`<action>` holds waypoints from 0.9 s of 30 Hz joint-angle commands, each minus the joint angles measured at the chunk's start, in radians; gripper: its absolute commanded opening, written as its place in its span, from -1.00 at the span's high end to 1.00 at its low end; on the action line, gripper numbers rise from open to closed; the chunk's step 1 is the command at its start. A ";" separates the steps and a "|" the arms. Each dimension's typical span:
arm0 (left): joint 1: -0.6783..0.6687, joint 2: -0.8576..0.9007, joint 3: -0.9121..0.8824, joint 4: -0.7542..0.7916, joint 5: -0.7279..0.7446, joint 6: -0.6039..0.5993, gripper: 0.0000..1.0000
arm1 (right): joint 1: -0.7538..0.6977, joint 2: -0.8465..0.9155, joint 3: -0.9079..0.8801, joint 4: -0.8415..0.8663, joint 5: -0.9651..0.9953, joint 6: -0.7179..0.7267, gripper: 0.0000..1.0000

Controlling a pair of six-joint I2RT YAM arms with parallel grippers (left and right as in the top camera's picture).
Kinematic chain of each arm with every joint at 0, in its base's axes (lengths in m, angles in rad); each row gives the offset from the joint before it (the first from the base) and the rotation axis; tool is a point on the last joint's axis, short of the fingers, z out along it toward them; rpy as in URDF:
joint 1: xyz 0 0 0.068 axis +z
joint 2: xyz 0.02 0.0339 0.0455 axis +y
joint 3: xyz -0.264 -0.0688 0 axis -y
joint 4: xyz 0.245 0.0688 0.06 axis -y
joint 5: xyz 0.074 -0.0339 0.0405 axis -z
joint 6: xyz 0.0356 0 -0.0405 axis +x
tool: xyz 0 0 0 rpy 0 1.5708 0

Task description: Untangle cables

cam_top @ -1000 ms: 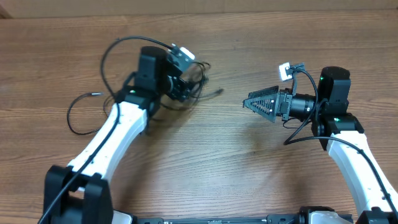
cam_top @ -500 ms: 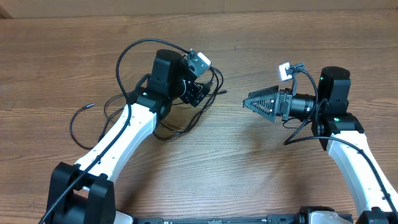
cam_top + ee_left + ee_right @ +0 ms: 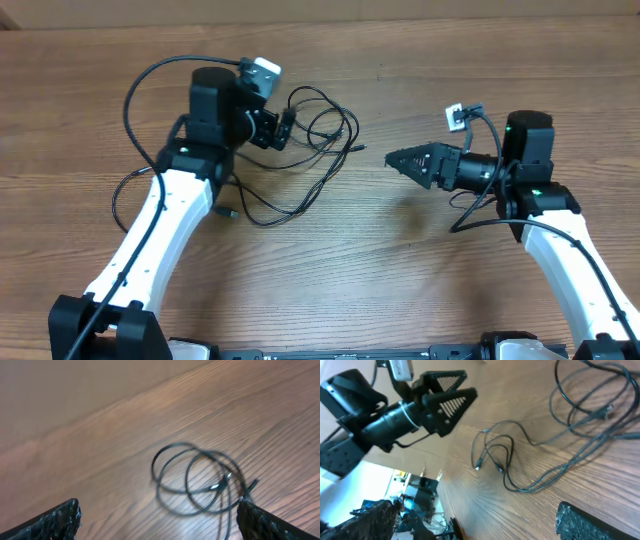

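Observation:
My left gripper will grab the single strand (image 3: pixel 284 167) of black cable next, the one that runs from the loops back under my left arm.
Several thin black cables (image 3: pixel 330 130) lie in loose overlapping loops on the wooden table, with one strand trailing down to a small plug (image 3: pixel 228 212). My left gripper (image 3: pixel 281 128) hovers open just left of the loops. In the left wrist view the loops (image 3: pixel 220 487) lie ahead, close to the right fingertip (image 3: pixel 257 520), and nothing sits between the fingers. My right gripper (image 3: pixel 392 158) is open too, pointing left, apart from the cables. The right wrist view shows the cables (image 3: pixel 510 457) and my left gripper (image 3: pixel 451 397) beyond them.
Another thin cord (image 3: pixel 120 195) curves out from behind the left arm on the left. A thicker black arm cable (image 3: pixel 135 95) arcs above the left wrist. Bare wooden table (image 3: pixel 400 280) lies between the arms and toward the front edge.
My left gripper swung right over the cables, then back left. The cables, bunched before, now lie spread in open loops to its right. My right gripper tilted slightly.

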 commanded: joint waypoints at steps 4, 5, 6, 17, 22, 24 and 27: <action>0.009 -0.010 0.012 -0.106 0.039 0.072 -0.99 | 0.082 0.002 0.004 -0.004 0.129 0.011 -1.00; 0.007 -0.008 0.011 -0.138 0.039 0.103 -0.99 | 0.089 0.002 0.004 -0.005 0.152 0.011 -1.00; 0.005 -0.008 0.011 -0.163 0.044 0.126 -1.00 | 0.093 0.002 0.004 -0.005 0.167 0.011 -1.00; 0.000 0.087 0.011 -0.363 0.155 0.418 -0.99 | 0.093 0.002 0.004 -0.005 0.200 0.011 -1.00; -0.019 0.193 0.011 -0.348 0.194 0.418 -0.99 | 0.093 0.002 0.004 -0.005 0.200 0.011 -1.00; -0.028 0.227 0.011 -0.336 0.194 0.419 -1.00 | 0.093 0.002 0.004 -0.005 0.200 0.011 -1.00; -0.036 0.275 0.011 -0.320 0.190 0.444 -0.99 | 0.093 0.002 0.004 -0.006 0.200 0.011 -1.00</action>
